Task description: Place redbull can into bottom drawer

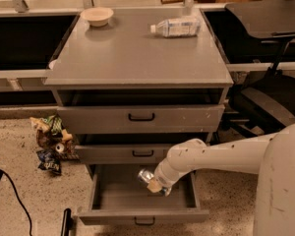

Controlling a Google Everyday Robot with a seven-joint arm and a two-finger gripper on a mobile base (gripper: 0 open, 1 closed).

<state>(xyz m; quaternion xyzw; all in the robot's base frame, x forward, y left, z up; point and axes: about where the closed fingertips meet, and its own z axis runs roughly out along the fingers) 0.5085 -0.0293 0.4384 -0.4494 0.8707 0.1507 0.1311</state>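
Next, I release the redbull can on the bottom drawer's inside [150,191], near its middle, behind the front handle. The can is now held well above that drawer's bottom, so I need to lower it first.
The bottom drawer [119,215] of the grey cabinet is pulled open, and the inside that shows holds nothing. My white arm reaches in from the right. My gripper [155,185] hangs over the open drawer, right of its middle and well above its floor. It is shut on the redbull can [144,175], whose shiny silver end points up and left. Most of the can's body is hidden by my fingers.
The two upper drawers [140,118] are pulled out slightly. On the cabinet top lie a clear plastic bottle [176,27] and a pale bowl [97,15]. Snack bags [50,137] lie on the floor at left. A black chair [265,102] stands at right.
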